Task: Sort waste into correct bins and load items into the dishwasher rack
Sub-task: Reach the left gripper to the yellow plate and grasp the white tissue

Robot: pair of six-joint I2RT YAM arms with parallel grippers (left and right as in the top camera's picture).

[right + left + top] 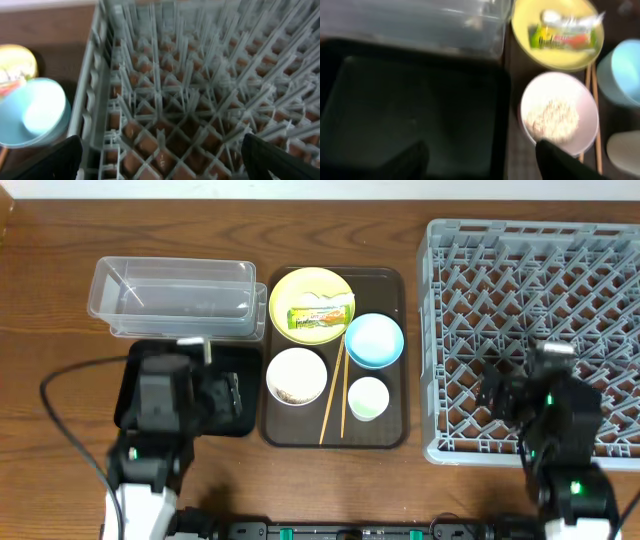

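Next, my left gripper moves over to the white tissue on the yellow plate and closes on the tissue's end (306,300) (551,18) that is nearest the clear tub.
The green-and-yellow wrapper (320,315) lies on the yellow plate (300,285) on the brown serving tray. The white bowl (296,375) holds rice grains (553,120). The light blue bowl (374,340), the pale green cup (367,397) and the wooden chopsticks (331,400) lie beside them. The clear tub (172,298) stands behind the black tray (235,420). The grey dishwasher rack (530,300) is on the right. My left gripper (480,157) is open and empty over the black tray. My right gripper (160,160) is open and empty over the rack's front left part.
The dark brown serving tray (385,435) sits between the bins and the rack. A black cable (70,430) loops from my left arm above the wooden table at the left. The rack's left wall (87,110) stands close to the blue bowl (32,112).
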